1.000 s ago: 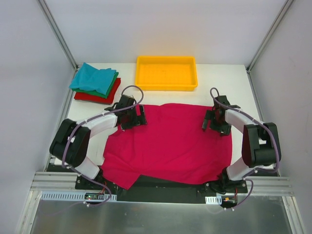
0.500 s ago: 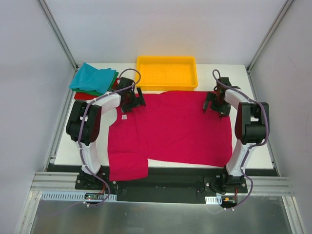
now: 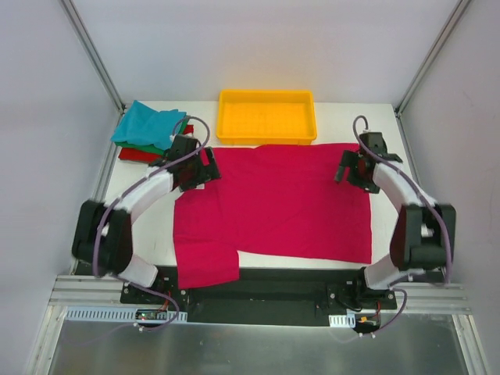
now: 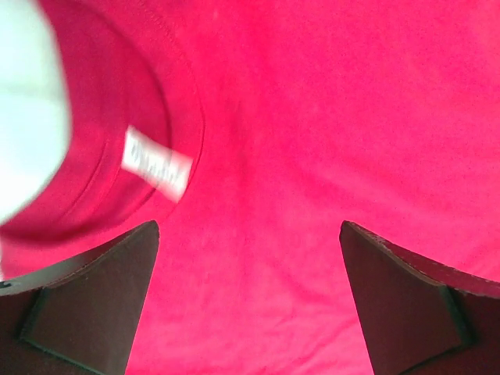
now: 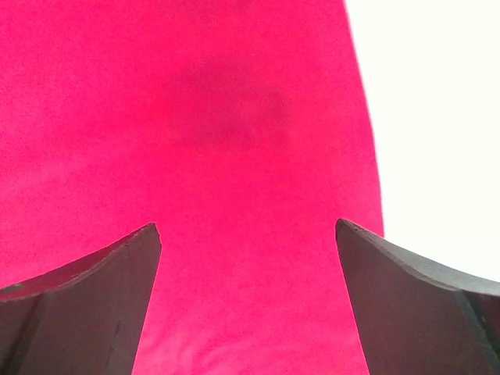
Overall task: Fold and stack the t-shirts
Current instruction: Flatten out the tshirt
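Observation:
The robot's left gripper should next go to the magenta-pink t-shirt and close on the sleeve end's outer corner (image 3: 180, 284), over the table's front edge.
The magenta-pink t-shirt (image 3: 281, 199) lies spread flat on the white table, one sleeve hanging toward the front left. Its collar and white neck label (image 4: 156, 162) show in the left wrist view. My left gripper (image 3: 199, 168) is open and empty just above the shirt's far left corner near the collar. My right gripper (image 3: 348, 168) is open and empty above the shirt's far right corner, near its edge (image 5: 367, 156). A folded stack with teal on top (image 3: 148, 125), green and red (image 3: 144, 154) beneath, sits at the far left.
A yellow plastic tray (image 3: 267, 117) stands at the back centre, just beyond the shirt's far edge. Bare white table (image 3: 406, 226) shows right of the shirt. Grey walls and frame posts bound the table on three sides.
Both grippers slid the flat shirt away from the bases, then rose off it, still open. They now sit higher, over the corners.

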Action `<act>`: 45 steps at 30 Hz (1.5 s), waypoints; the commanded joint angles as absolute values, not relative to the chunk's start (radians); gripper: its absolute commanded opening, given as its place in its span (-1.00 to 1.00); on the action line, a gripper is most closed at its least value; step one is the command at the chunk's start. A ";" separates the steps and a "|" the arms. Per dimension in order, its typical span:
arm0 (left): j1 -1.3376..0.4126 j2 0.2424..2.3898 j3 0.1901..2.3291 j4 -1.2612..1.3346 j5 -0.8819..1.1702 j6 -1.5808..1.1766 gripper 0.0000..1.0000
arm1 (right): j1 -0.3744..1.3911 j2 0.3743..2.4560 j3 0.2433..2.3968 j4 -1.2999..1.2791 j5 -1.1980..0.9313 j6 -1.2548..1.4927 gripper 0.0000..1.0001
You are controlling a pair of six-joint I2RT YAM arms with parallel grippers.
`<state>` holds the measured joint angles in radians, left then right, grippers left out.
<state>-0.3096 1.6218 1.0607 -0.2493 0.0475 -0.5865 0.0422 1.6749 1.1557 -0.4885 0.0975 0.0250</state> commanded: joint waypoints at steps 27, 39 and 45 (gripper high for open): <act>-0.407 1.449 0.708 -0.149 -0.031 -0.726 0.98 | 0.009 1.494 0.816 -0.359 0.039 0.117 0.92; -0.388 1.224 0.691 -0.264 -0.080 -0.730 0.98 | 0.005 1.301 0.824 -0.384 0.055 0.101 0.92; -0.399 0.858 0.540 -0.524 -0.129 -0.882 0.98 | 0.003 1.056 0.680 -0.384 0.077 0.136 0.92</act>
<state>-0.3977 1.0035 0.6205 -0.3046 -0.0750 -0.7750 0.0090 1.1595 0.7464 -0.3779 0.0483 0.1081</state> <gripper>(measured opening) 0.990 0.960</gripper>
